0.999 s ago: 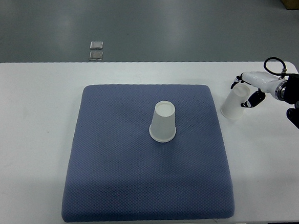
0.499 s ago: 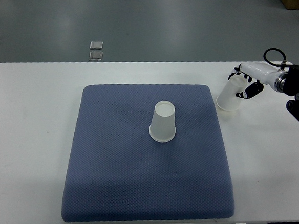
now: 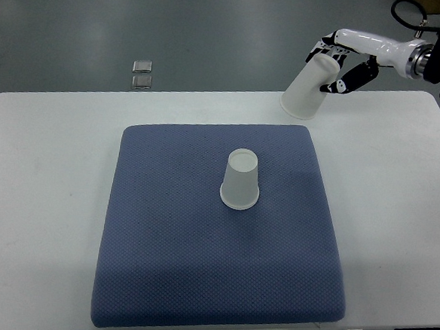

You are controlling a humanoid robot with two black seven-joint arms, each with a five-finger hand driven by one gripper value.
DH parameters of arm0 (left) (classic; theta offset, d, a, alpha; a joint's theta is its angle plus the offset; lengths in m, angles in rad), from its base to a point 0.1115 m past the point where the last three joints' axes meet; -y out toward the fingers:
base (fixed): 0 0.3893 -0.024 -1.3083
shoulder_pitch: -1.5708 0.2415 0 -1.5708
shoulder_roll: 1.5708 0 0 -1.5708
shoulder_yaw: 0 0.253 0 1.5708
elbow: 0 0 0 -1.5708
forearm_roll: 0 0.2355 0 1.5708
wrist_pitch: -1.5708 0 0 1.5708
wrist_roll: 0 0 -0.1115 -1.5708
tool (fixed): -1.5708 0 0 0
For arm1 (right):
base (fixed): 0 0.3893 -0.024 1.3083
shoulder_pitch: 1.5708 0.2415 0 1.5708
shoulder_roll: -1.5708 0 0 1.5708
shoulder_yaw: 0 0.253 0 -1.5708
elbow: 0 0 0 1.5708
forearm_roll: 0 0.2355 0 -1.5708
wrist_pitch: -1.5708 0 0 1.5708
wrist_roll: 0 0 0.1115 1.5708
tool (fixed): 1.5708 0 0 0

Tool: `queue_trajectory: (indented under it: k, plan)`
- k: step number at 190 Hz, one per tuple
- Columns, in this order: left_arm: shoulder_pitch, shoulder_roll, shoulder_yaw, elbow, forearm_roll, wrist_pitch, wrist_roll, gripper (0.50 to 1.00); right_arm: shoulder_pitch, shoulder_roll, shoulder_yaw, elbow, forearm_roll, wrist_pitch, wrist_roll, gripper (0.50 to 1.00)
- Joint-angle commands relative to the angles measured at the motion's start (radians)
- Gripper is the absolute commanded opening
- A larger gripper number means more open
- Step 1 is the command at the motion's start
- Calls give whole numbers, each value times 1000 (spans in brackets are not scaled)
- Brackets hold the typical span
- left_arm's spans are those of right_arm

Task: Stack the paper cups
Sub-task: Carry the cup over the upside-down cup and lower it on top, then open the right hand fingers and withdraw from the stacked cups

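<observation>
Next, I release the second paper cup with my right gripper over the upside-down white paper cup on the blue mat [image 3: 247, 160].
A white paper cup [image 3: 240, 181] stands upside down near the middle of the blue mat [image 3: 160, 259]. My right hand [image 3: 337, 61] is shut on a second white paper cup [image 3: 307, 86]. It holds that cup upside down and tilted in the air, above the table's far edge, up and to the right of the first cup. The right arm comes in from the top right corner. My left arm is out of view.
The blue mat lies on a white table [image 3: 44, 198]. Two small grey squares [image 3: 142, 73] lie on the floor beyond the table's far edge.
My right hand has lifted the second cup off the table at the right and carried it up and to the left. The cup on the mat has not moved.
</observation>
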Motion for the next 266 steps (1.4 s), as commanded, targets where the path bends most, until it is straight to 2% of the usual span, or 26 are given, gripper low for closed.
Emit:
queue_trajectory:
  k: [1,39,81,175,266]
  plan:
    - [0,0,0,0,0,0,0,1000,3,-9,2,88,32,29,3,511]
    - [0,0,0,0,0,0,0,1000,0,-6,-1,237,68,84,1,513]
    - [0,0,0,0,0,0,0,1000,-5,-1,-19,323,55,108,-4,511]
    - [0,0,0,0,0,0,0,1000,-14,12,-19,330,-126,90,-4,502]
    - [0,0,0,0,0,0,0,1000,-42,22,-30,330,-179,88,-4,500]
